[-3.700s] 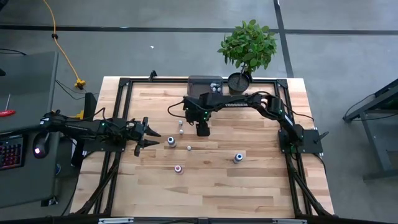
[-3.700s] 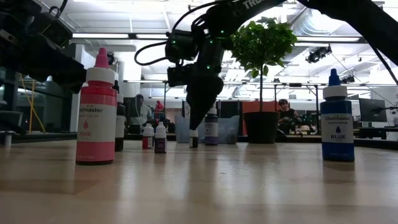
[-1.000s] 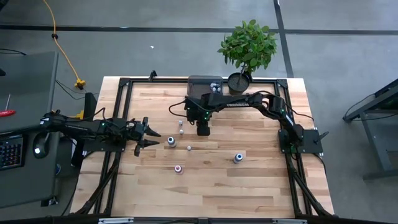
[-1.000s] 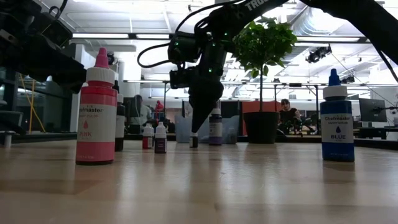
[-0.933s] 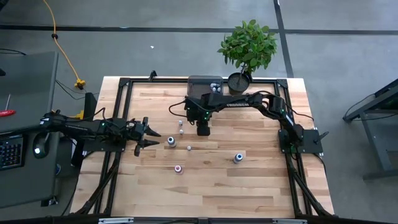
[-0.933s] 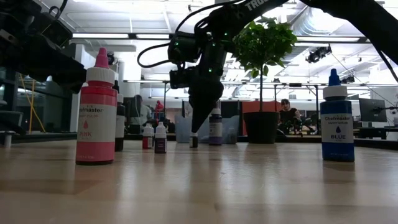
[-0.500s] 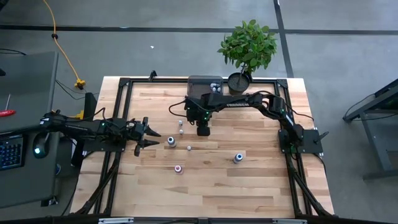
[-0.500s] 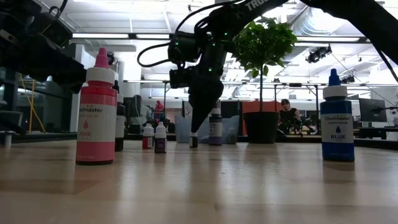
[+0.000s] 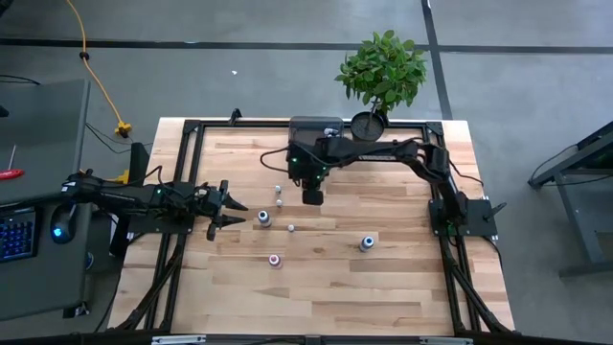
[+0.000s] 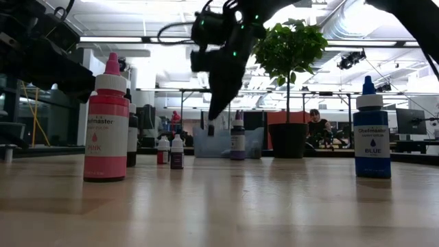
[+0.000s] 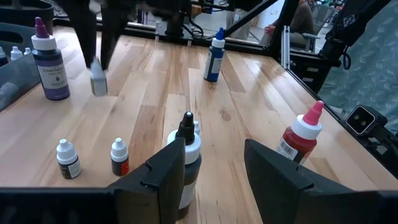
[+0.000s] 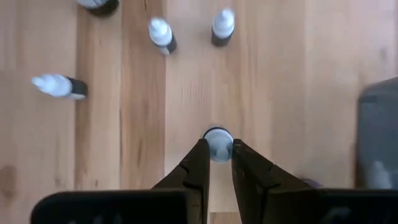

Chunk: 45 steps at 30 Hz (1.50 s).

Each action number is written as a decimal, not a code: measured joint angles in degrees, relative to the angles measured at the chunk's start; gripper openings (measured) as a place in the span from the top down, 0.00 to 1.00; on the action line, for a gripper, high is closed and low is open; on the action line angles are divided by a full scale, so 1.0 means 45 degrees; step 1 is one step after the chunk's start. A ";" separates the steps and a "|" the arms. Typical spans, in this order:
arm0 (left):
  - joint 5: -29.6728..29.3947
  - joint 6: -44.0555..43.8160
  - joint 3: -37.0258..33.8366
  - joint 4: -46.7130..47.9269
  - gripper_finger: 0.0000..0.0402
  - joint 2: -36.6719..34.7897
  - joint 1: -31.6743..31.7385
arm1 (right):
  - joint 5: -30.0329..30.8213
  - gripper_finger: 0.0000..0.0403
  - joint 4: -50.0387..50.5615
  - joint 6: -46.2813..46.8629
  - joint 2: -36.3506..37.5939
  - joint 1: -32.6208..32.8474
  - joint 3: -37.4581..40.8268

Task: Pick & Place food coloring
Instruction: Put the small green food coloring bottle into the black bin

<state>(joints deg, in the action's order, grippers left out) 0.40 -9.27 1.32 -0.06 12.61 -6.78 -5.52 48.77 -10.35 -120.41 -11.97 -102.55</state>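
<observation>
I need to let go of the tiny white-capped bottle with my right gripper inside the grey tray (image 9: 329, 149), just behind the purple bottle.
The food coloring is a scatter of small bottles on the wooden table (image 9: 402, 278). My right gripper (image 9: 312, 198) is above the table's middle, toward the far side, shut on one tiny white-capped bottle (image 10: 211, 129). Two more tiny bottles (image 9: 279, 195) stand on their bases just left of it. My left gripper (image 9: 230, 211) waits open near the left edge. A dark-topped bottle (image 11: 188, 155) stands just ahead of its fingers, untouched. A pink bottle (image 10: 106, 123) and a blue one (image 10: 372, 134) stand nearer the front edge. My right gripper pinches the tiny bottle's upper part, at its white cap (image 12: 217, 143), between its two fingertips. The fingers come from above, slanting steeply down. The bottle hangs upright below them (image 11: 97, 82), lifted clear of the table.
A grey tray (image 9: 308, 126) with small bottles in it sits at the far edge, beside a potted plant (image 9: 381, 72). A purple bottle (image 11: 50, 59) stands in front of the tray. Bare wood lies toward the near edge and the right side.
My right gripper has gone up with the tiny bottle, which stood on the table a second ago and now hangs clear of it, still upright. The other bottles have stayed where they were.
</observation>
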 joint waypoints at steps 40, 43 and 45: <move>0.0000 -0.0002 0.0000 0.0002 0.59 -0.0002 -0.0001 | 0.2125 0.89 0.3483 0.3538 -0.1392 -0.3861 -0.4263; 0.0000 -0.0001 0.0000 0.0001 0.59 -0.0002 0.0004 | 0.2036 0.88 0.3562 0.3937 -0.1588 -0.3852 -0.4263; 0.0000 -0.0002 0.0000 0.0001 0.59 -0.0002 -0.0001 | 0.2035 0.88 0.3687 0.4117 -0.1673 -0.3852 -0.4150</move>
<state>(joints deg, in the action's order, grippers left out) 0.40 -9.28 1.32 -0.06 12.60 -6.79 3.64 65.37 8.18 -127.94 -29.30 -121.22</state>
